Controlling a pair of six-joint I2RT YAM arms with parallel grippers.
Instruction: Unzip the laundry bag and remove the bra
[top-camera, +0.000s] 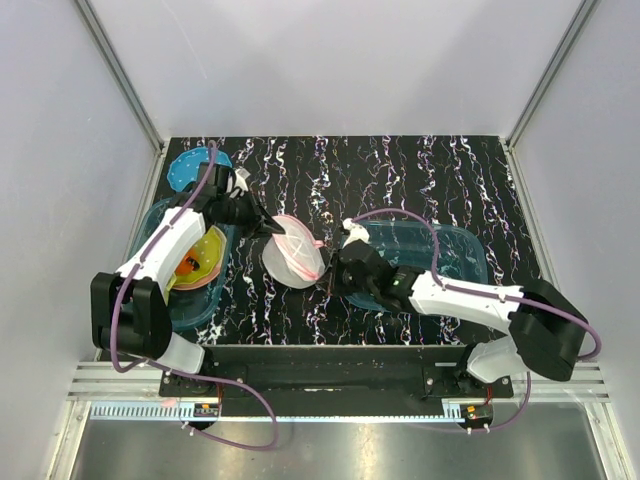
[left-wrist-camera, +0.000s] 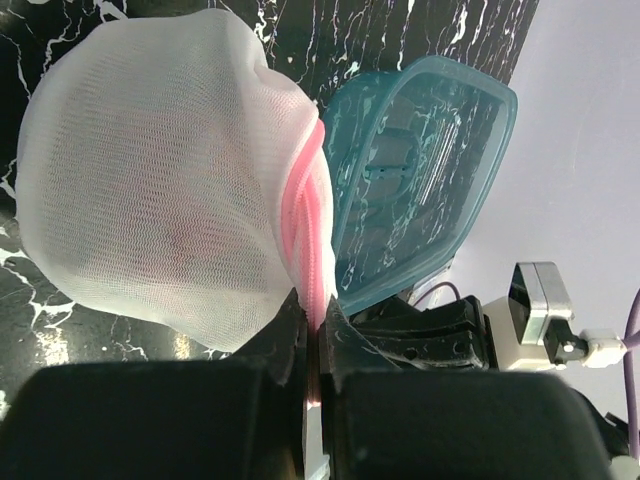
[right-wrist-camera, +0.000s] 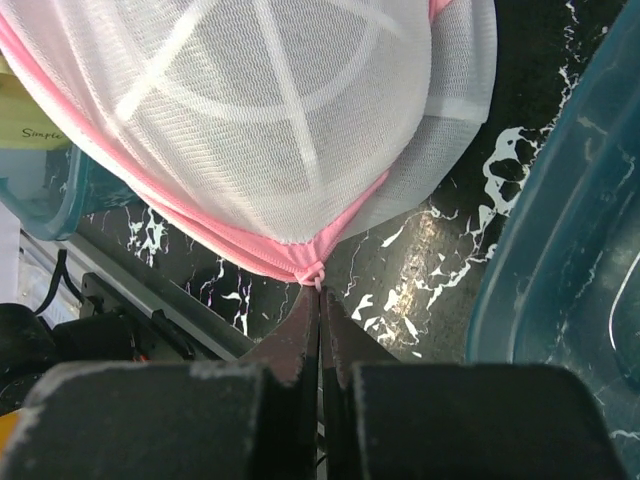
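Observation:
I have the laundry bag's bunched pink trim pinched shut in my left gripper, so I will open it and take only the mesh dome's rim (left-wrist-camera: 286, 215) to hold the bag's opening wide.
The laundry bag (top-camera: 295, 252), a white mesh case with pink zipper trim, is held above the dark marbled table between both arms. My left gripper (top-camera: 272, 228) reaches it from the left and is shut on the pink trim (left-wrist-camera: 312, 240), with the mesh dome (left-wrist-camera: 160, 180) just beyond my fingers (left-wrist-camera: 285, 335). My right gripper (top-camera: 326, 272) comes from the right and is shut, its tips (right-wrist-camera: 320, 292) pinching the small pink zipper pull (right-wrist-camera: 318, 276) at the bag's (right-wrist-camera: 260, 120) lower edge. The bra is hidden.
A teal bin (top-camera: 175, 300) at the left holds yellow and orange items (top-camera: 198, 258). A blue dotted disc (top-camera: 195, 165) lies behind it. A second teal bin (top-camera: 455, 250) sits to the right, under my right arm, close to the bag (left-wrist-camera: 420, 170).

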